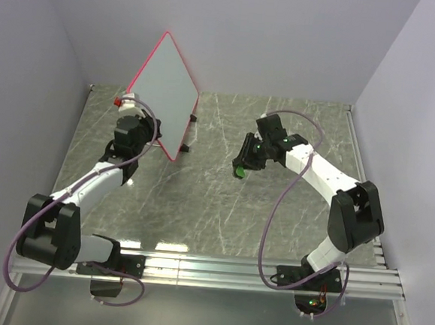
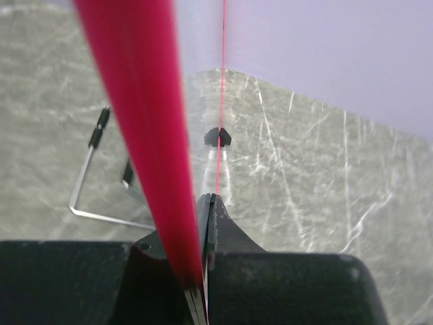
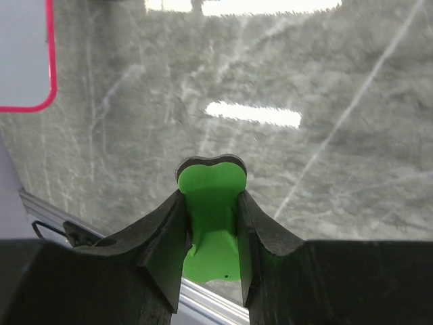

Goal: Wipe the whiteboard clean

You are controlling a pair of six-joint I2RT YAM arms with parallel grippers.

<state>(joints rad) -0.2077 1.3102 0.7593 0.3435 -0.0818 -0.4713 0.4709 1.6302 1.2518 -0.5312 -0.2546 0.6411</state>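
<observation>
My left hand will release the whiteboard, now held up on edge, leaning back on the wire stand [image 1: 145,95] near the back wall.
The whiteboard [image 1: 165,91], white with a thin pink-red rim, is held up on edge at the back left, tilted, its face blank. My left gripper [image 1: 131,107] is shut on its left edge; in the left wrist view the red rim [image 2: 145,135] runs down between the closed fingers [image 2: 223,230]. A corner of the board shows in the right wrist view [image 3: 24,54]. My right gripper [image 1: 241,168] is shut on the green bow-shaped eraser [image 3: 208,217], held above the table to the right of the board, apart from it.
A red part of the arm sits by the left gripper. Two black clips [image 1: 189,134] sit on the board's lower right edge. A wire stand [image 2: 95,196] lies on the marble table. Grey walls enclose the back and sides; metal rails run along the near and right edges.
</observation>
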